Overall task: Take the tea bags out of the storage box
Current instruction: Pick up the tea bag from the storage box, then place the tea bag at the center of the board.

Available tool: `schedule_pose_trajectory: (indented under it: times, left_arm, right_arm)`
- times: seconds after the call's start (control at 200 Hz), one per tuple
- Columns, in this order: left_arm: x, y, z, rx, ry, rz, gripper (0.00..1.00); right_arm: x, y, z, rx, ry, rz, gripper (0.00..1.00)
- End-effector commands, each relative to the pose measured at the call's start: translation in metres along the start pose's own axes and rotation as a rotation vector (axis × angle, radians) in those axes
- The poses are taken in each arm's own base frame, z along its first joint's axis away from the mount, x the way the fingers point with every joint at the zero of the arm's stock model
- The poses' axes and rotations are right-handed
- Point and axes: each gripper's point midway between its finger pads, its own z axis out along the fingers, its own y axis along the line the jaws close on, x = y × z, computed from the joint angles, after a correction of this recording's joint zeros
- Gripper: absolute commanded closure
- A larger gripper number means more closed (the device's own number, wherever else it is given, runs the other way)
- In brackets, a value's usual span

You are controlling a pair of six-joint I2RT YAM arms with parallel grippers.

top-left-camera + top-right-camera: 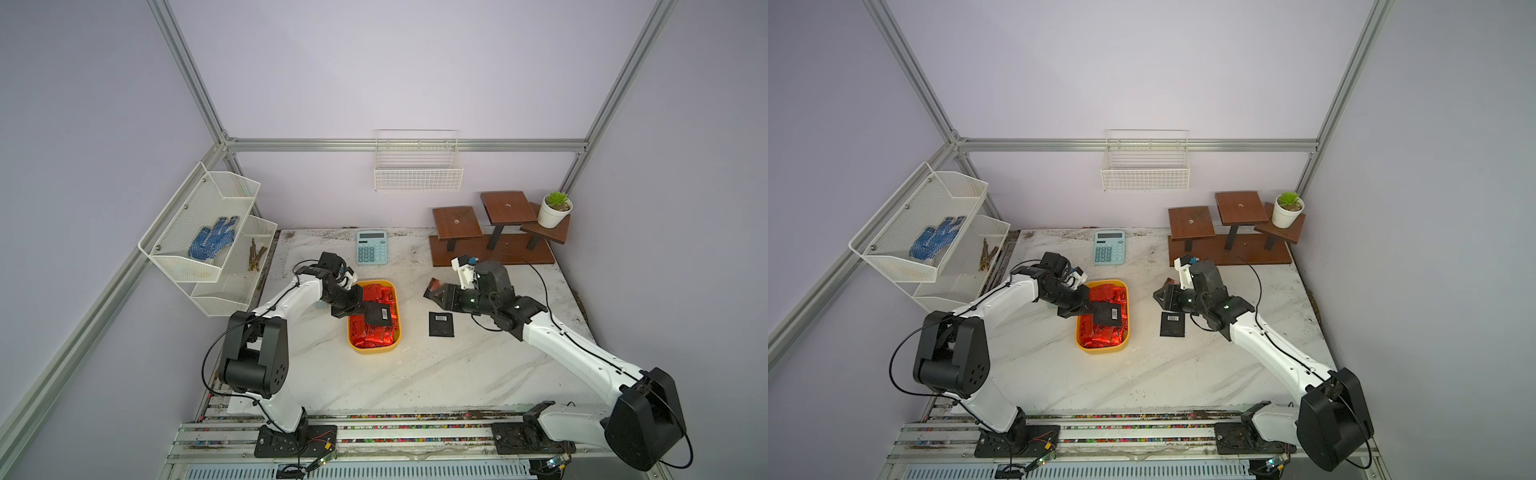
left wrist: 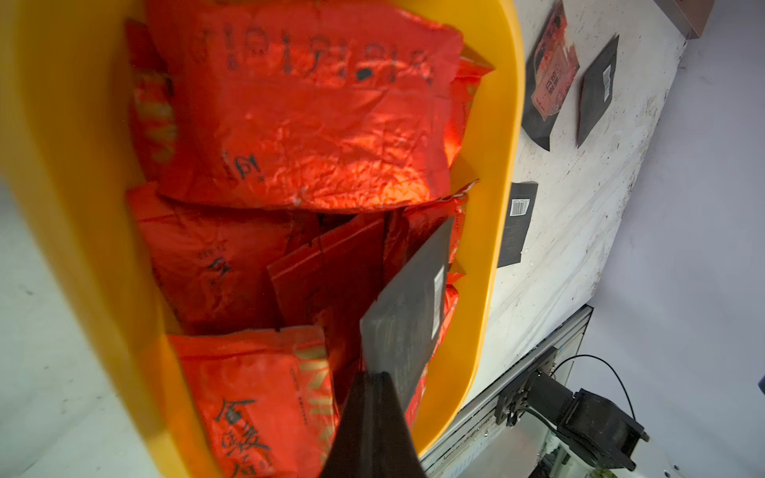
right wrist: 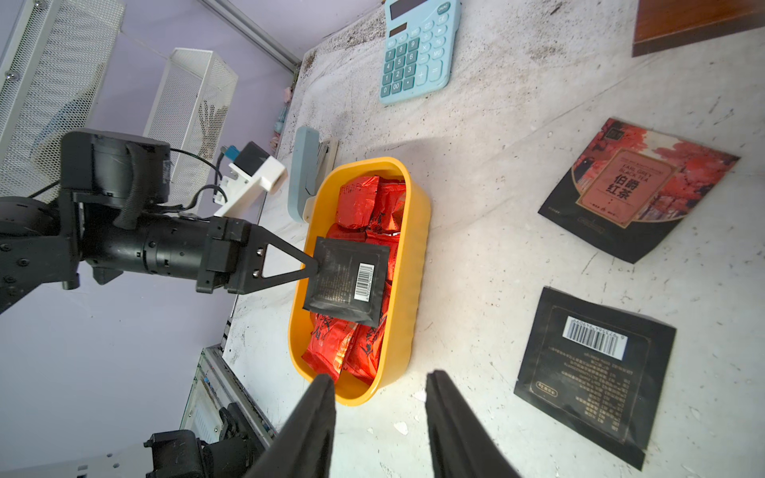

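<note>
Next, my left gripper releases the black barcode sachet on the table (image 2: pixel 561 231) just past the flat black sachet from the box.
The yellow storage box (image 1: pixel 376 352) (image 3: pixel 414 269) sits mid-table, filled with red foil tea bags (image 1: pixel 376 334) (image 2: pixel 310 136). My left gripper (image 1: pixel 365 312) (image 2: pixel 374 374) is shut on the edge of a black barcode sachet (image 1: pixel 380 316) (image 3: pixel 347 281), which it holds just above the red bags. A black sachet (image 1: pixel 441 324) (image 3: pixel 596 372) lies flat on the table right of the box. Behind that lies a reddish-brown sachet (image 3: pixel 637 186). A further black sachet (image 2: pixel 598 87) shows in the left wrist view. My right gripper (image 1: pixel 432 291) (image 3: pixel 379 374) hovers open and empty over the reddish-brown one.
A blue calculator (image 1: pixel 371 248) lies behind the box, and a grey-blue stapler (image 3: pixel 308 174) lies left of the box, with a gap between them. A wooden stand (image 1: pixel 494 237) with a potted plant (image 1: pixel 555 210) is back right. A wire basket (image 1: pixel 417 174) hangs on the wall; a mesh shelf (image 1: pixel 208 232) is at left.
</note>
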Motion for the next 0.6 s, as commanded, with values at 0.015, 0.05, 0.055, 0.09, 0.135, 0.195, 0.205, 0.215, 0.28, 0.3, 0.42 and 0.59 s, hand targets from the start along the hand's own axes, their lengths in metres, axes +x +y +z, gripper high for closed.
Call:
schedule_pose_trajectory:
  times: [0.015,0.05,0.055,0.09,0.135,0.195,0.205,0.215,0.28,0.3,0.42,0.59]
  left_arm:
    - [-0.006,-0.014,-0.028,-0.009,-0.055,0.056,1.0]
    - [-0.006,-0.018,-0.031,-0.002,-0.061,0.058,1.0]
    - [-0.006,-0.018,-0.031,0.0,-0.061,0.058,1.0]
    - [-0.006,-0.024,-0.035,0.019,-0.064,0.062,1.0]
    - [-0.006,-0.033,-0.04,0.05,-0.07,0.066,1.0]
    - [-0.005,-0.046,-0.046,0.092,-0.072,0.078,1.0]
    - [-0.005,-0.049,-0.048,0.1,-0.074,0.083,1.0]
    - [-0.005,-0.051,-0.048,0.106,-0.073,0.085,1.0]
    - [-0.002,-0.069,-0.053,0.138,-0.067,0.118,1.0]
    - [-0.001,-0.076,-0.055,0.146,-0.066,0.132,1.0]
    - [0.006,-0.109,-0.056,0.191,-0.046,0.2,1.0]
    - [0.02,-0.158,-0.034,0.25,0.037,0.294,1.0]
  right_arm:
    - [-0.002,0.004,-0.007,-0.017,-0.025,-0.014,0.58]
    - [-0.002,0.004,-0.008,-0.019,-0.026,-0.016,0.58]
    - [-0.002,0.004,-0.008,-0.02,-0.026,-0.016,0.58]
    - [-0.002,0.005,-0.009,-0.02,-0.027,-0.021,0.58]
    - [-0.003,0.005,-0.012,-0.017,-0.03,-0.028,0.58]
    - [-0.006,0.006,-0.019,-0.012,-0.041,-0.037,0.58]
    - [-0.007,0.005,-0.02,-0.01,-0.042,-0.037,0.58]
    - [-0.007,0.005,-0.021,-0.008,-0.044,-0.037,0.58]
    - [-0.014,0.002,-0.032,0.006,-0.068,-0.032,0.58]
    - [-0.016,0.001,-0.036,0.008,-0.076,-0.033,0.58]
    - [-0.027,-0.006,-0.062,0.037,-0.126,-0.038,0.58]
    - [-0.038,-0.01,-0.101,0.08,-0.199,-0.044,0.58]
